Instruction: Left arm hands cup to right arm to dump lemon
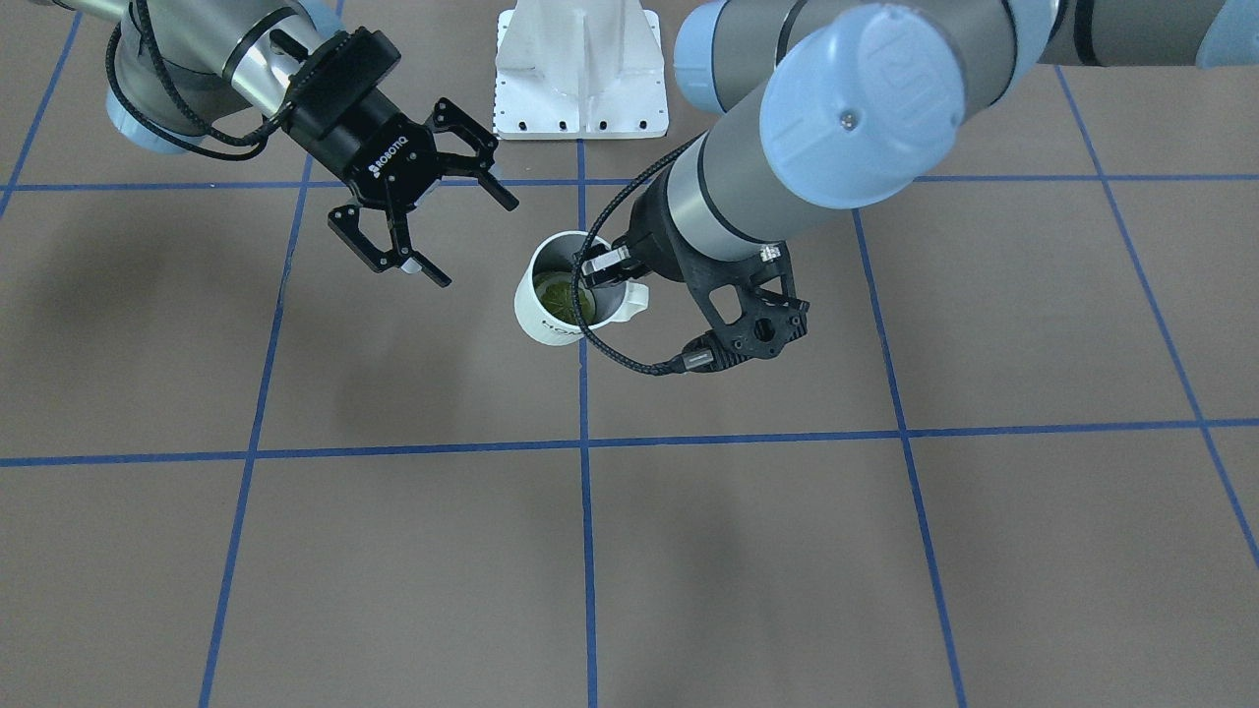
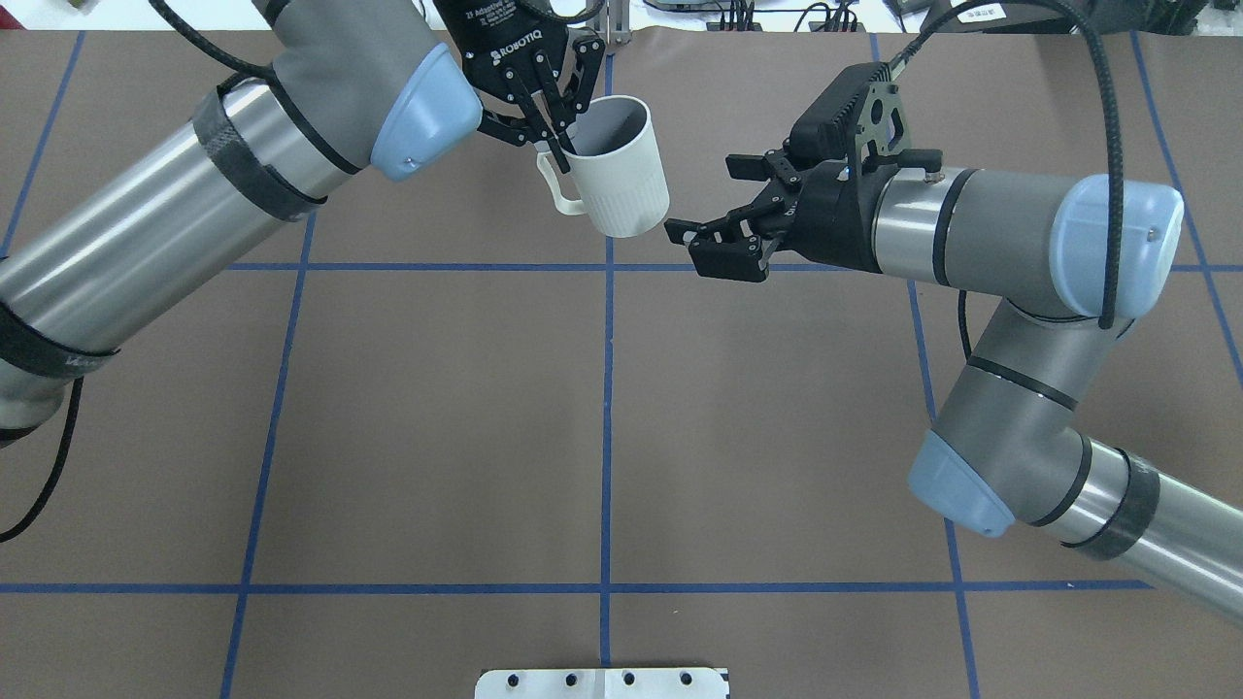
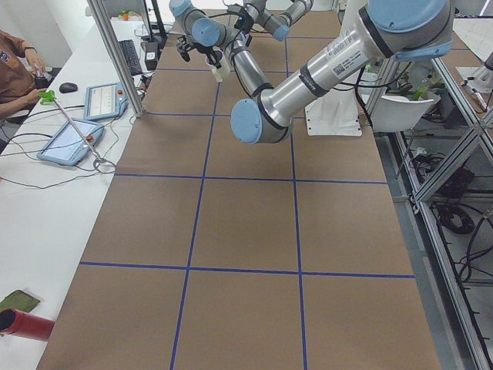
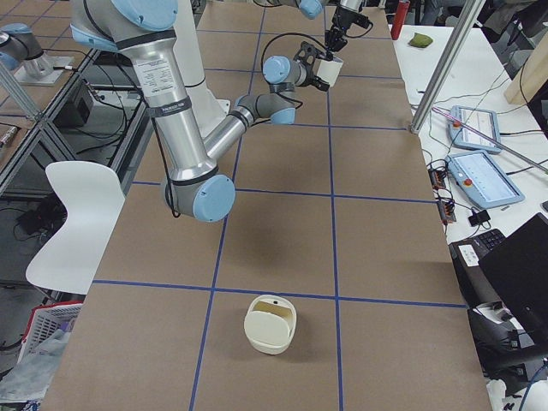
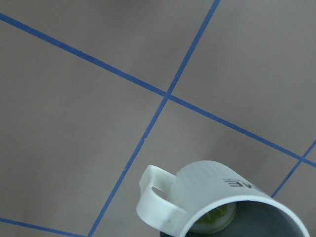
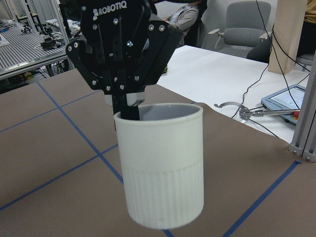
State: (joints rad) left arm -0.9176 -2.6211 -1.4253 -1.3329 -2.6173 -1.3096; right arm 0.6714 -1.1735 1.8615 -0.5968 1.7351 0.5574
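Note:
The cream-white cup, now held tilted off the table, will be released by my left gripper, which will let it go only once the fingers of my right gripper (image 1: 472,225) hold it.
My left gripper (image 2: 558,141) is shut on the rim of the cream-white cup (image 2: 619,180), one finger inside and one outside, near the handle. It holds the cup off the table, slightly tilted. The yellow-green lemon (image 1: 563,295) lies inside the cup (image 1: 551,317). It also shows in the left wrist view (image 5: 217,222) inside the cup (image 5: 207,192). My right gripper (image 2: 714,209) is open and empty, just beside the cup's wall, apart from it. In the front view the right gripper (image 1: 472,241) stands left of the cup. The right wrist view shows the cup (image 6: 163,168) close ahead, hanging from the left gripper (image 6: 129,106).
The white robot base plate (image 1: 580,79) sits at the table's middle edge. A cream container (image 4: 271,324) stands on the table far toward the robot's right end. An operator (image 3: 15,69) and tablets (image 3: 69,142) are on the side desk. Blue tape lines grid the brown table (image 2: 437,417).

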